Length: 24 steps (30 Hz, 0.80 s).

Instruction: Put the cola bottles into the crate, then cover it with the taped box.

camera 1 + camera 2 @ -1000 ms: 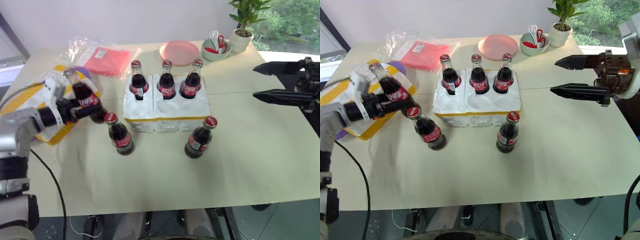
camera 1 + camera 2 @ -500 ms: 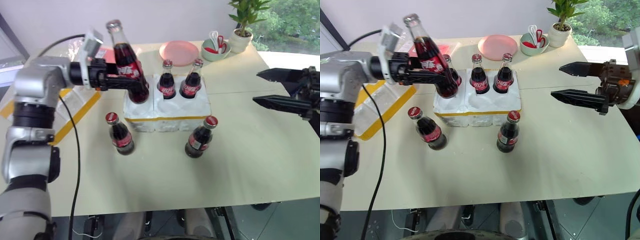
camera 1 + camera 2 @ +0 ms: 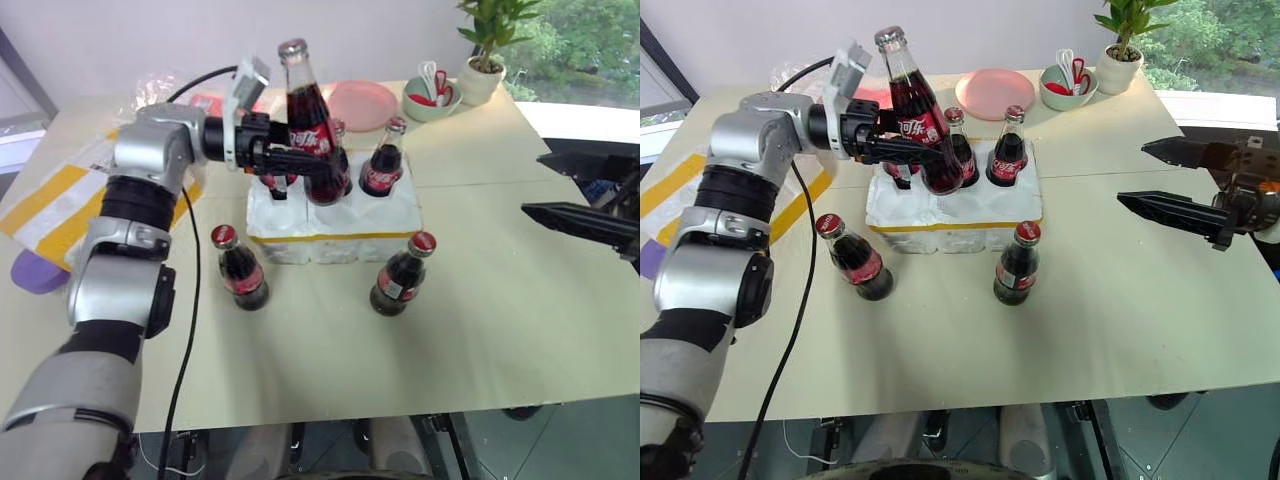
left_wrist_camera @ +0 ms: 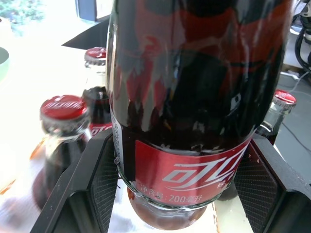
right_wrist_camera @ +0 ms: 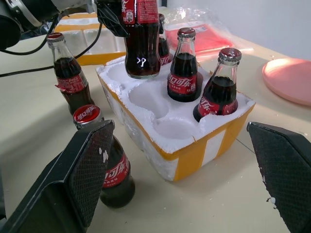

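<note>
The robot's left gripper will set the cola bottle down in the middle slot of the crate's front row (image 3: 336, 217). The bottle is held just above the crate.
My left gripper (image 3: 312, 165) is shut on a cola bottle (image 3: 307, 120) with a red label, held a little tilted just above the crate (image 3: 335, 228), a low white foam block with a yellow band. The wrist view shows both black fingers (image 4: 90, 191) pressed against the bottle's glass (image 4: 194, 97). Three more bottles stand in the crate's back row, the right one (image 3: 383, 165) in plain sight. Two bottles stand on the table in front, one at the left (image 3: 238, 270) and one at the right (image 3: 400, 276). The taped box (image 3: 670, 182) lies far left behind my arm. My right gripper (image 3: 1175, 180) hangs open at the right.
A red packet in clear plastic (image 3: 865, 97), a pink plate (image 3: 362, 102), a green bowl (image 3: 432, 97) and a potted plant (image 3: 483, 72) line the table's far side. A purple object (image 3: 35, 272) lies by the left edge. A black cable hangs from my left arm.
My left arm has swung right and up with the cola bottle, from beside the taped box to above the crate. The right gripper has drawn back a little toward the table's right edge.
</note>
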Tool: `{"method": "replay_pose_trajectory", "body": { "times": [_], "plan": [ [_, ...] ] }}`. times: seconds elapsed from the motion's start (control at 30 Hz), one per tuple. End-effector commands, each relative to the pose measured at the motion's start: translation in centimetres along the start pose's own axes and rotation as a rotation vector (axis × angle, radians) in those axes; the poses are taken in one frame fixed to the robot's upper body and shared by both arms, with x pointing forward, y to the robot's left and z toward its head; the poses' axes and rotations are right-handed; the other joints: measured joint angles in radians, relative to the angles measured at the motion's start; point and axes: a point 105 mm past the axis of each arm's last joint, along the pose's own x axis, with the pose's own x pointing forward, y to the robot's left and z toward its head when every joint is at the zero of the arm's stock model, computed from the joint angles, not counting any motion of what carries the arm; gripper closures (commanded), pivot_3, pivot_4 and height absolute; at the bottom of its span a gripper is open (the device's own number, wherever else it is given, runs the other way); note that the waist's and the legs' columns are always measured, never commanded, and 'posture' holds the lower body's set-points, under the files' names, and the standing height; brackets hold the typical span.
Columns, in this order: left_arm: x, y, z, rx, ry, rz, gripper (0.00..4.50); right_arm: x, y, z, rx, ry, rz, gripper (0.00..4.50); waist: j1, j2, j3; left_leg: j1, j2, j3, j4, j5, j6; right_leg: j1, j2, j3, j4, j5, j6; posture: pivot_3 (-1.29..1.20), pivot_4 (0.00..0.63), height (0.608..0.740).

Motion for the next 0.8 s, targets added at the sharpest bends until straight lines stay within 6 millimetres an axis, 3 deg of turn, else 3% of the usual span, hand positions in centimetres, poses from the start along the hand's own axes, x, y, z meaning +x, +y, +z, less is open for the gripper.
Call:
{"method": "replay_pose_trajectory", "body": {
  "times": [0.03,0.33,0.77,0.8],
  "plan": [
    [0.0,-0.5,1.3,0.108,-0.019,-0.018,1.76,-0.5,0.3,1.2,-0.044,-0.041,-0.02,0.0,0.0,0.0,0.0,0.0,0.0,0.0,0.0,0.0,0.0,0.0,0.0,0.0,0.0,0.0,0.0,0.0,0.15,0.74],
    [1.4,-0.1,-1.4,0.11,-0.006,0.015,1.76,-0.4,0.1,1.4,-0.048,-0.051,-0.039,0.0,0.008,0.0,0.0,0.0,0.0,0.0,0.001,0.0,0.0,0.0,0.0,0.0,0.0,0.0,0.0,0.0,0.15,0.74],
    [1.9,0.7,-2.5,0.07,0.003,0.038,1.76,-0.2,0.2,1.1,-0.05,-0.044,-0.033,0.0,0.02,0.0,0.0,0.0,0.0,0.0,0.002,0.0,0.001,0.0,0.0,0.0,0.0,0.001,0.001,0.0,0.15,0.74],
    [1.8,0.6,-2.5,0.067,0.009,0.03,1.26,-0.2,0.2,1.1,-0.051,-0.041,-0.03,0.0,0.019,0.0,0.0,0.0,0.0,0.0,0.002,0.0,0.001,0.0,0.0,0.0,0.0,0.0,0.001,0.0,0.15,0.74]
  ]
}}
